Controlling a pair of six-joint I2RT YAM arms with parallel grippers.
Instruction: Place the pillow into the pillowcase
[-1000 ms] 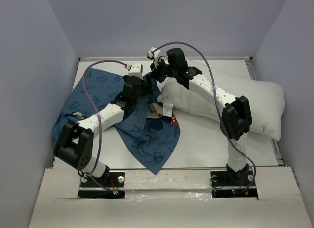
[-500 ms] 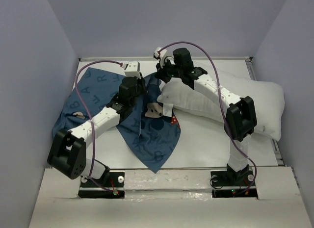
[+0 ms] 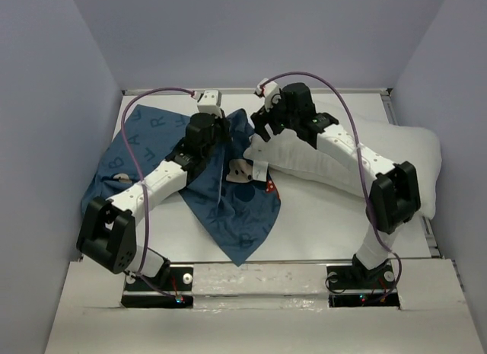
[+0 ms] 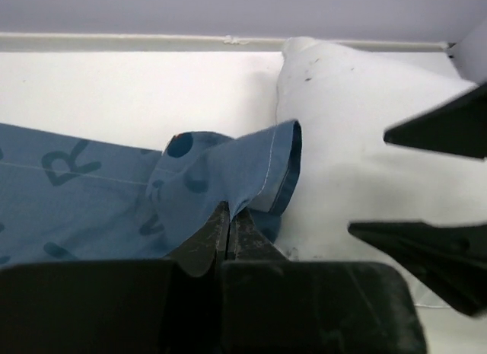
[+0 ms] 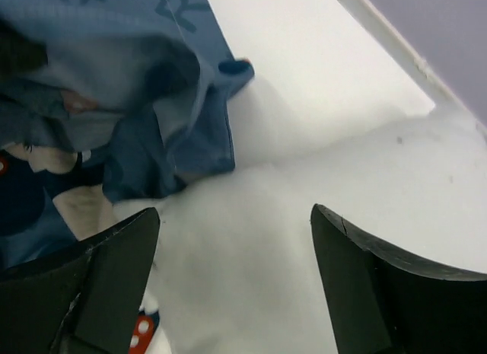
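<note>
I will close my right gripper on the top of the white pillow (image 3: 284,145) (image 5: 255,255), just in from the white tag at the pillow's end beside the pillowcase.
The dark blue pillowcase (image 3: 144,152) lies crumpled on the left half of the table, with a mouse face and a red dotted bow showing near the middle. My left gripper (image 3: 227,130) is shut on a raised fold of its hemmed edge (image 4: 262,167), right beside the pillow's left end. The white pillow (image 3: 396,152) stretches across the right half of the table. My right gripper (image 5: 234,209) hangs open just over the pillow's left end (image 5: 304,186) with nothing between its fingers (image 4: 430,133). The pillowcase (image 5: 114,80) bunches against that end of the pillow.
The white table (image 3: 319,217) is closed in by grey walls on three sides, with a raised rail (image 4: 152,40) along the back. Purple cables (image 3: 152,95) arc above both arms. The pillow's right end rests close to the right wall.
My left gripper has closed on the pillowcase's hem after reaching toward the pillow. My right gripper has gone from shut to open and shifted right, over the pillow's end.
</note>
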